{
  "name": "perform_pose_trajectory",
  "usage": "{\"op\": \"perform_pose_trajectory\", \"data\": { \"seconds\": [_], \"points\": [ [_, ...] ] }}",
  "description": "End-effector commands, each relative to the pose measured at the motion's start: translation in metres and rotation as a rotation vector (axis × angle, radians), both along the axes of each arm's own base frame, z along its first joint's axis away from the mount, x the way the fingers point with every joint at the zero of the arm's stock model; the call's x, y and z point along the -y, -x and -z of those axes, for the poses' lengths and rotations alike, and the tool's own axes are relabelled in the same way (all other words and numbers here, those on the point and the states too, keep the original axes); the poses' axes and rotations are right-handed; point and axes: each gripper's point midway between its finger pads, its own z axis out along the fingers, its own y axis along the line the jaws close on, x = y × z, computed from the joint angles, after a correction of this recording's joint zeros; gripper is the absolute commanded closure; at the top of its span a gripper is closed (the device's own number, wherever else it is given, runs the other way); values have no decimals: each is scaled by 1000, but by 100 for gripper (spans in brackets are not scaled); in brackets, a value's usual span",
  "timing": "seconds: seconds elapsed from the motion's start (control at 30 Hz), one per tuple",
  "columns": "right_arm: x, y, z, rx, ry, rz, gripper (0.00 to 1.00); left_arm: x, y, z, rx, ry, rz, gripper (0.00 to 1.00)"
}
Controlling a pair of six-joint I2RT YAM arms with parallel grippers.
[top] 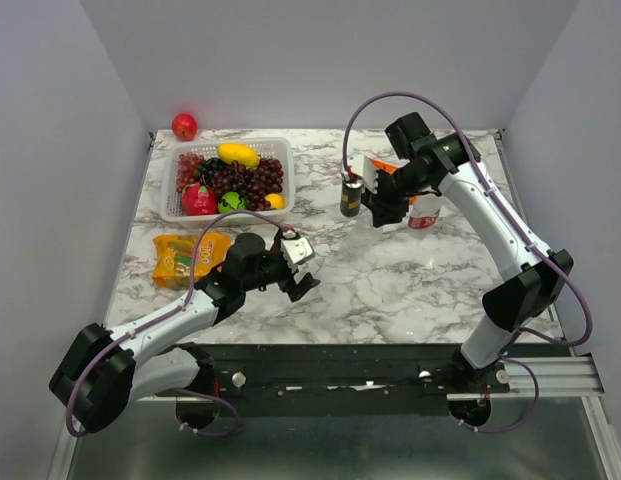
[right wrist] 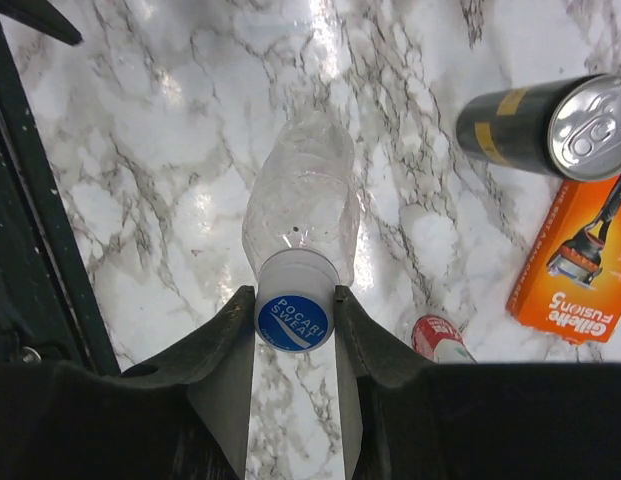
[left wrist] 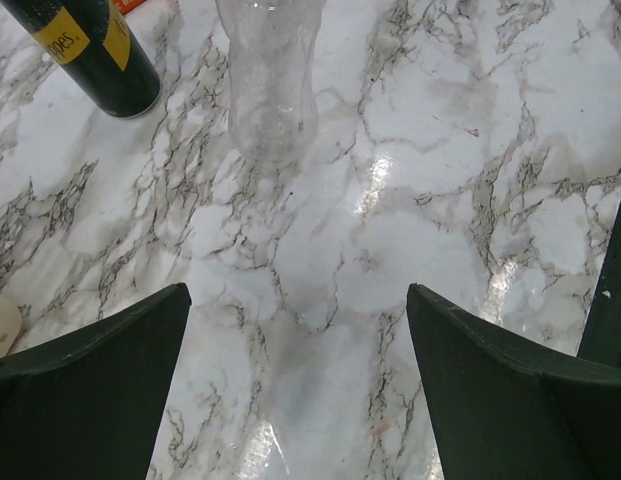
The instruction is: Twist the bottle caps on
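Observation:
I will use my right gripper to set the capped plain clear bottle down between the dark drink can and the red-labelled bottle (top: 377,238) (right wrist: 362,187).
My right gripper (right wrist: 295,305) is shut on the blue-topped bottle cap (right wrist: 294,322), which sits on the neck of the plain clear bottle (right wrist: 302,195) held just above the marble. In the top view this gripper (top: 385,212) hangs over that bottle and hides most of it. Just to its right stands the red-labelled bottle (top: 425,213), its red cap (right wrist: 436,334) on top. My left gripper (top: 302,284) hovers low over the near-middle of the table, open (left wrist: 298,292) with only marble between its fingers. The plain bottle (left wrist: 269,85) hangs well ahead of it.
A dark drink can (top: 351,196) stands left of the right gripper, with an orange razor box (right wrist: 575,268) behind it. A white basket (top: 280,150) of fruit sits at the back left, a red apple (top: 184,126) beyond it and a yellow snack bag (top: 178,259) in front.

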Motion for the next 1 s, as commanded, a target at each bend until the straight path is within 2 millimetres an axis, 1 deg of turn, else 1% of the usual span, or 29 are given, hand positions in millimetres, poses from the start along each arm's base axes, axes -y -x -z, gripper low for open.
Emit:
{"op": "perform_pose_trajectory", "data": {
  "seconds": [0.0, 0.17, 0.33, 0.4, 0.43, 0.5, 0.57, 0.73, 0.77, 0.87, 0.97],
  "points": [
    [54, 33, 22, -124, 226, 5, 96, 5, 5, -10, -35, 16, 33, 1],
    [68, 25, 30, -136, 259, 34, 98, 7, 2, -11, -34, 4, 44, 1],
    [71, 24, 34, -146, 267, 32, 98, 10, 1, -12, -34, 2, 54, 1],
    [70, 24, 38, -163, 266, 30, 95, 11, 1, -11, -38, 1, 55, 1],
    [68, 23, 38, -168, 261, 33, 94, 11, 0, -11, -39, -1, 55, 1],
    [66, 20, 36, -169, 250, 43, 87, 11, 0, -9, -41, -8, 55, 1],
    [63, 17, 39, -184, 239, 52, 82, 10, 0, -9, -40, -10, 55, 1],
    [58, 5, 39, -189, 222, 70, 77, 8, -1, -6, -48, -17, 50, 1],
    [57, 3, 40, -194, 225, 73, 73, 8, 0, -5, -50, -17, 51, 1],
    [56, -5, 39, -186, 220, 90, 66, 7, 0, -5, -53, -17, 48, 1],
    [57, -13, 34, -168, 215, 103, 61, 7, -1, -4, -55, -17, 46, 1]
  ]
}}
